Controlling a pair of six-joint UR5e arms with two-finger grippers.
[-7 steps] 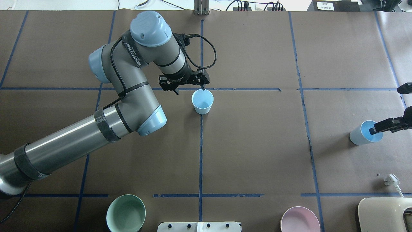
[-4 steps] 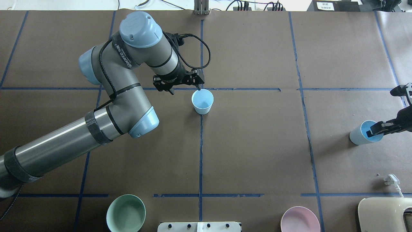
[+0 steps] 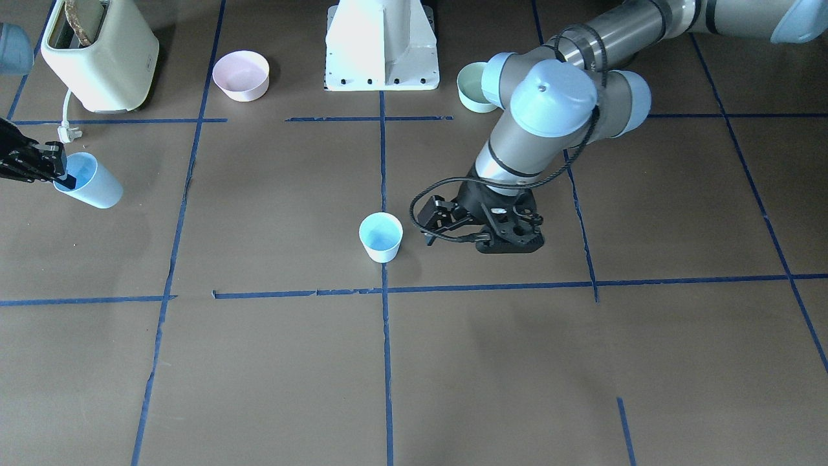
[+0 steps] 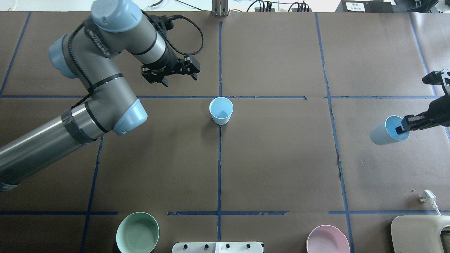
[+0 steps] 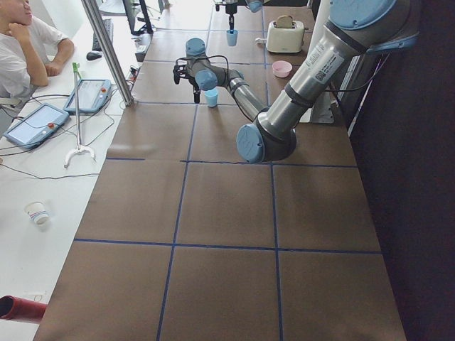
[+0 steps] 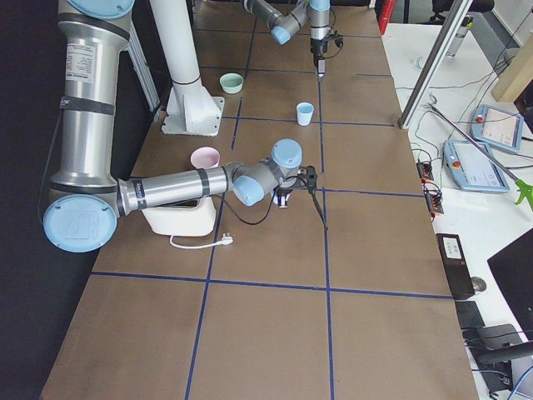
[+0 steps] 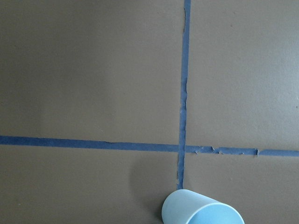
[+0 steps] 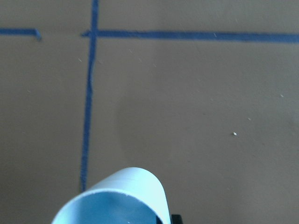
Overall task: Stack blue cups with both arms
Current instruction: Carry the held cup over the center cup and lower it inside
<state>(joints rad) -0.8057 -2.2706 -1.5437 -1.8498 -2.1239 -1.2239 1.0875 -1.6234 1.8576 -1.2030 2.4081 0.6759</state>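
Next, my right gripper releases the second blue cup, now held upright above the table, inside the blue cup standing at the table's middle (image 3: 380,233).
One blue cup (image 4: 221,109) stands upright at the table's middle; it also shows in the front view (image 3: 381,236) and at the bottom edge of the left wrist view (image 7: 201,211). My left gripper (image 4: 180,80) is open and empty, apart from that cup, up and to its left in the overhead view. My right gripper (image 4: 401,128) is shut on the rim of the second blue cup (image 4: 385,131), holding it upright above the table at the right edge. That cup fills the bottom of the right wrist view (image 8: 117,198).
A mint-green bowl (image 4: 137,233) and a pink bowl (image 4: 327,239) sit along the near edge, either side of the white pedestal base (image 4: 218,247). A cream toaster (image 4: 420,233) with its loose plug (image 4: 427,196) is at the near right corner.
My left gripper has drawn away from the middle cup's rim, up and to the left. My right gripper has lifted its cup, kept it upright and moved it slightly left.
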